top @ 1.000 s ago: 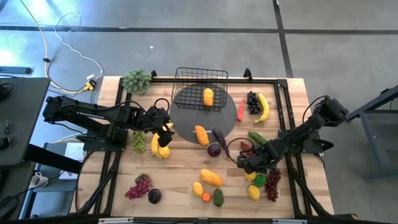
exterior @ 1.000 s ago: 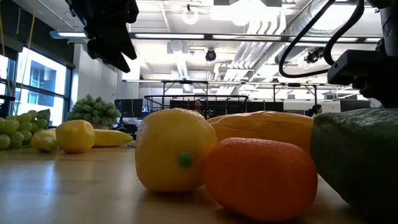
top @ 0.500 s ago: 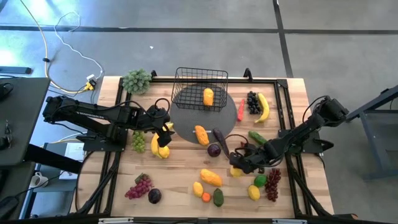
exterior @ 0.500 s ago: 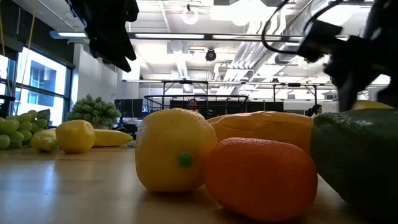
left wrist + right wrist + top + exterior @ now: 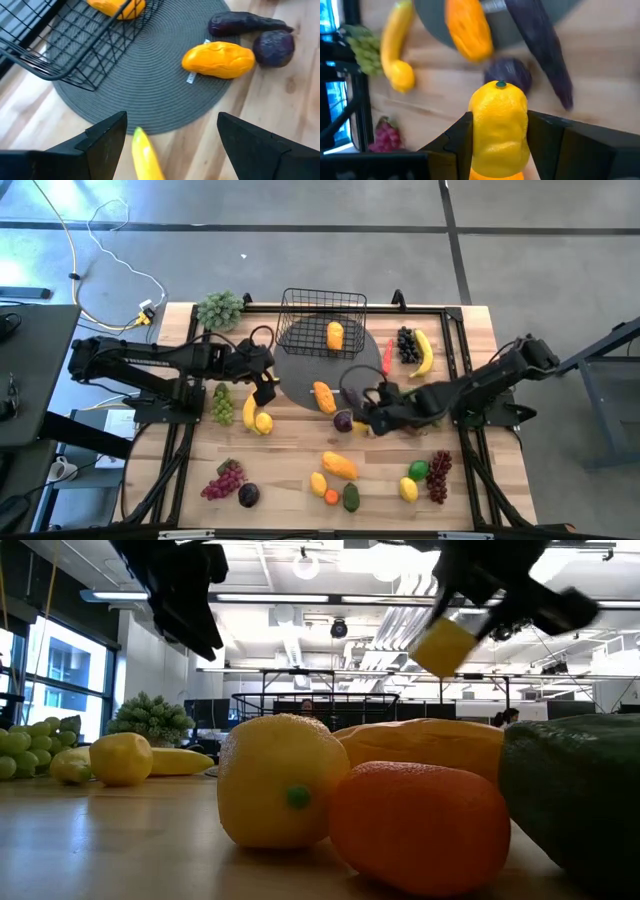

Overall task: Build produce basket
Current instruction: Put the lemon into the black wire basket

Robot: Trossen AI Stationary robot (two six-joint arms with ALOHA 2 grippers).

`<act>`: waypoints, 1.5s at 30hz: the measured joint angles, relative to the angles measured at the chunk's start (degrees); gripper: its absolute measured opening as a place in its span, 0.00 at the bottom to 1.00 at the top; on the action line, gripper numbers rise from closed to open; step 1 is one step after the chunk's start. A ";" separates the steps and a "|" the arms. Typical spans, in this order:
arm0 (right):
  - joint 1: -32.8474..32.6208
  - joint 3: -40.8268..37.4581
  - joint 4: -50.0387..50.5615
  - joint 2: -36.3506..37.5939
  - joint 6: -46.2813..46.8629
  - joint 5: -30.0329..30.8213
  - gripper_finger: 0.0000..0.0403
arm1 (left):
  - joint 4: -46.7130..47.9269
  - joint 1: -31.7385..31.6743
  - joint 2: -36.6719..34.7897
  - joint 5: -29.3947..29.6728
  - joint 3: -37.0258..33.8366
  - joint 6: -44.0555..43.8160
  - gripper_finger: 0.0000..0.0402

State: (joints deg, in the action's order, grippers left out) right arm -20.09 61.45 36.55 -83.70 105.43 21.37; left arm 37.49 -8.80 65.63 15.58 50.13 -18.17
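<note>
The robot's right gripper will release the lemon in the wire basket (image 5: 334, 321) by the far end of the orange mango.
My right gripper (image 5: 363, 421) hangs over the table's middle, just near of the round mat (image 5: 300, 375), shut on a yellow lemon (image 5: 499, 125). In the low view the lemon (image 5: 445, 645) shows high above the tabletop. The black wire basket (image 5: 322, 323) stands on the mat's far part with one orange mango (image 5: 335, 335) inside. My left gripper (image 5: 172, 145) is open above the mat's left edge, with a banana's tip (image 5: 145, 155) below it. More produce lies scattered on the wood: a mango (image 5: 324, 397), an eggplant (image 5: 352, 398), a chili (image 5: 387, 357). My right gripper pinches the lemon by its two long sides (image 5: 476, 125) between its two fingers (image 5: 455, 137). The fingers slant down from the table's right side. The lemon is lifted clear of the table, its green-dotted end (image 5: 500, 85) pointing away from the gripper.
A grey-green leafy bunch (image 5: 220, 310) sits at the far left corner. Dark grapes and a banana (image 5: 424, 352) lie far right; a cucumber (image 5: 413, 400) lies by the right arm. Green grapes (image 5: 222, 406), a banana and a lemon (image 5: 263, 421) lie left; several fruits line the near edge (image 5: 340, 480).
My right gripper has lifted the lemon off the table from the cluster at the near right. It has carried it up and toward the table's middle, turning as it went. My left gripper has swung a little toward the far edge, staying open.
</note>
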 joint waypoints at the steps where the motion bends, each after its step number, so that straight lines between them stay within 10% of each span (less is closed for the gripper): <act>1: 0.97 1.05 0.93 0.00 -1.84 0.78 0.32 | 0.01 -0.46 0.00 -0.01 0.00 0.56 0.75; 18: 23.09 6.84 -9.24 0.00 -44.10 5.21 0.32 | -2.89 -8.95 0.00 0.08 0.00 1.07 0.75; 34: 45.91 6.84 -20.78 0.00 -83.83 -7.88 0.32 | -12.19 -16.15 0.00 3.54 0.00 -2.75 0.75; 45: 53.25 6.84 -22.38 -5.82 -90.25 -17.42 0.32 | -12.40 -18.63 0.00 3.73 0.00 -2.67 0.75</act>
State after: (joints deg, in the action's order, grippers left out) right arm 33.17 68.29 14.17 -89.52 15.18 3.95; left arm 25.09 -27.43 65.63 19.31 50.13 -20.84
